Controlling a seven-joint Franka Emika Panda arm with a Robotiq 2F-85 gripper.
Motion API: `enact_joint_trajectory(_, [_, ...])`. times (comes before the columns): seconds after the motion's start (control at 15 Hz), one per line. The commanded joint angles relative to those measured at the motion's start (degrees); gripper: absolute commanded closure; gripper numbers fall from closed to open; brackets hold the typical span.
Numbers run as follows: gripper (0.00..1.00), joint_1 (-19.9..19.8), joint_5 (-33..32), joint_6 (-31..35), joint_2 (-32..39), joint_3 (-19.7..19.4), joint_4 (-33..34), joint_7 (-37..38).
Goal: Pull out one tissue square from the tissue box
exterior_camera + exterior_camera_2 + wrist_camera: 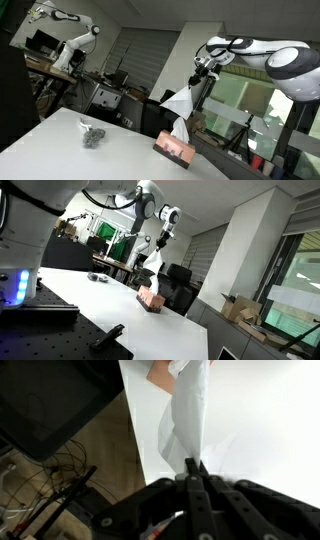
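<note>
My gripper will set the white tissue down on the white table (163,166) just in front of the pink tissue box.
A pink tissue box (173,147) stands near the table's far edge, with a white tissue sticking up from its top (179,127). It also shows in an exterior view (151,298) and at the top of the wrist view (160,374). My gripper (194,82) hangs above the box, shut on a white tissue (178,101) that dangles below it. In the wrist view the closed jaws (193,468) pinch the tissue (185,420), which hangs toward the box. The gripper (153,248) and tissue (149,268) also show in an exterior view.
A small grey crumpled object (92,135) lies on the white table (90,155), left of the box. It also shows in an exterior view (99,277). Desks, monitors and another robot arm (70,40) stand beyond the table. A dark monitor (45,400) is below.
</note>
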Motion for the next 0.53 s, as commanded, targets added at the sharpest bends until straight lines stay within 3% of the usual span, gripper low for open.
enact_joint_trajectory(0.0, [1.00, 1.20, -0.09, -4.50, 0.83, 0.47, -1.66, -3.02])
enact_joint_trajectory(0.07, [1.00, 1.64, -0.02, -5.86, 1.53, 0.51, -2.35, -3.45])
enact_joint_trajectory(0.13, [1.00, 2.87, 0.28, -9.25, 5.33, -0.42, 2.49, -3.72])
enact_joint_trajectory(0.47, [1.00, 5.40, 0.19, -18.23, 11.54, -0.28, 2.55, -6.70])
